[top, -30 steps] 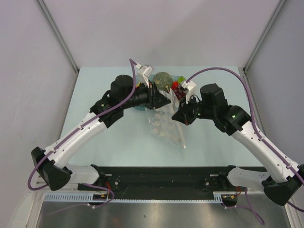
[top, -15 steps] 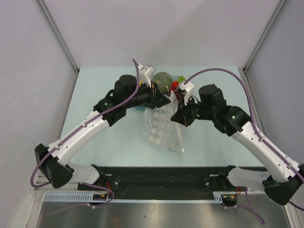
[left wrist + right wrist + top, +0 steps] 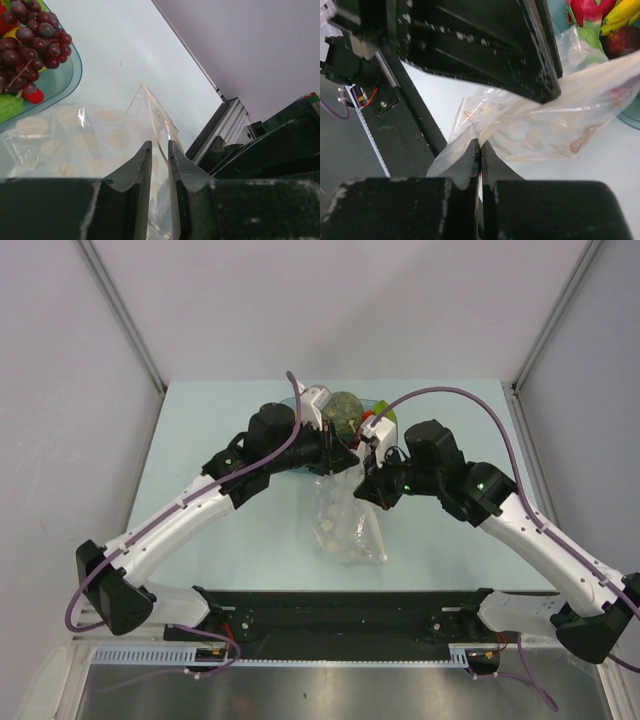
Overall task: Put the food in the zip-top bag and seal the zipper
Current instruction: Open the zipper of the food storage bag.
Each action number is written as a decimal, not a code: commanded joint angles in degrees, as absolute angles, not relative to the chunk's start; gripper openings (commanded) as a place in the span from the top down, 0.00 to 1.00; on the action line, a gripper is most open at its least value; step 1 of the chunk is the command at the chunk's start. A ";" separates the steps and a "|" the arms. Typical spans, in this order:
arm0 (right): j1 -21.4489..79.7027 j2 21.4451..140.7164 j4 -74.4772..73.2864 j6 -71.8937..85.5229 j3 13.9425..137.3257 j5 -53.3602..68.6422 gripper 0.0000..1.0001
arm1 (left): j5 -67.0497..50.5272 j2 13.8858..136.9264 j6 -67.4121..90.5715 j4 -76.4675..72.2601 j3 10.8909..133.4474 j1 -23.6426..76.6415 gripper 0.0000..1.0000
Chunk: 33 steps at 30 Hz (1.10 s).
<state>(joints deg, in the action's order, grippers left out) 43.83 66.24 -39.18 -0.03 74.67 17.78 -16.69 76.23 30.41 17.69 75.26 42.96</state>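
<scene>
The bag's opening bunches closed at my right gripper, so next my right gripper opens and grabs the bag's edge [image 3: 514, 116] with the opening spread before food goes in.
The zip-top bag [image 3: 345, 525], clear with white dots, hangs between my two grippers just in front of the bowl. My left gripper [image 3: 338, 458] has the bag's top edge with the zipper strip [image 3: 159, 120] between its jaws, which stand only narrowly apart around the bunched film. My right gripper [image 3: 366, 486] is shut tight on the bag's [image 3: 560, 120] other edge. The grey-green ball [image 3: 345, 408] sits in the blue bowl [image 3: 296, 398] behind the grippers. Dark red grapes [image 3: 30, 40] lie in that same bowl [image 3: 70, 80]. No food shows inside the bag.
A pink dragon fruit [image 3: 590, 10] and a yellow banana [image 3: 620, 20] also lie in the bowl. The black rail [image 3: 340, 605] with both arm bases runs along the near table edge. Grey walls close in the table's sides and back.
Both grippers have drawn closer together and slightly nearer. The bag, first slanting down to the right, now hangs straighter below them.
</scene>
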 commanded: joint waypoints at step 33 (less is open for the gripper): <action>32.52 68.20 -30.94 24.43 74.36 27.68 0.40 | -16.61 76.82 30.23 17.93 75.58 43.42 1.00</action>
